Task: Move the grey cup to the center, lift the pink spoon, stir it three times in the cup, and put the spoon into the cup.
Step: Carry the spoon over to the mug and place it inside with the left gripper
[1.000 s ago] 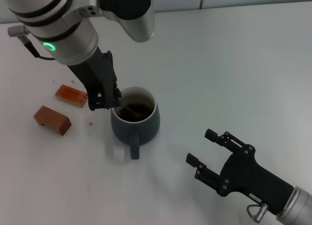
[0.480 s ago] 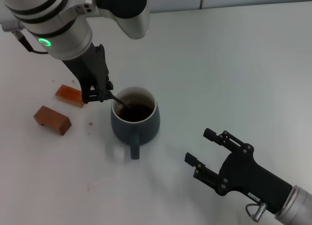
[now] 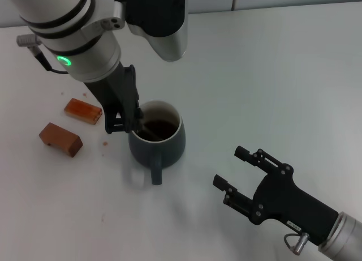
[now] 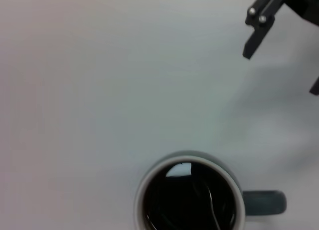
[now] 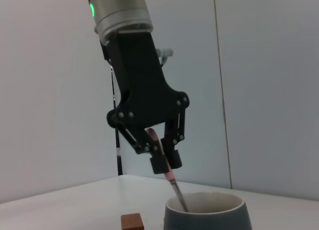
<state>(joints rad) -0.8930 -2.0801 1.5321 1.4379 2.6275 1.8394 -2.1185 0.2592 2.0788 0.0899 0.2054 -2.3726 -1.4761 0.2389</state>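
Note:
My left gripper has the pink spoon, its shaft now dipping into the cup. It will release the spoon against the grey cup's rim on the brown blocks' side (image 3: 135, 128).
The grey cup (image 3: 161, 148) stands mid-table with dark brown liquid inside, its handle toward me. My left gripper (image 3: 125, 123) is just above the cup's left rim, shut on the pink spoon (image 5: 159, 149). The spoon hangs tilted, with its metal shaft dipping into the cup (image 5: 207, 210). In the left wrist view the cup (image 4: 149, 182) lies right below, with the spoon's thin shaft (image 4: 212, 210) in the liquid. My right gripper (image 3: 228, 167) is open and empty, low over the table to the right of the cup.
Two brown rectangular blocks (image 3: 83, 111) (image 3: 60, 139) lie left of the cup, with small brown spots on the table around them. One block (image 5: 132, 222) shows in the right wrist view. The white table stretches behind and to the right of the cup.
My left gripper moved slightly left away from the cup's rim, then back right to it, sweeping the spoon through the liquid. The right gripper shifted only slightly.

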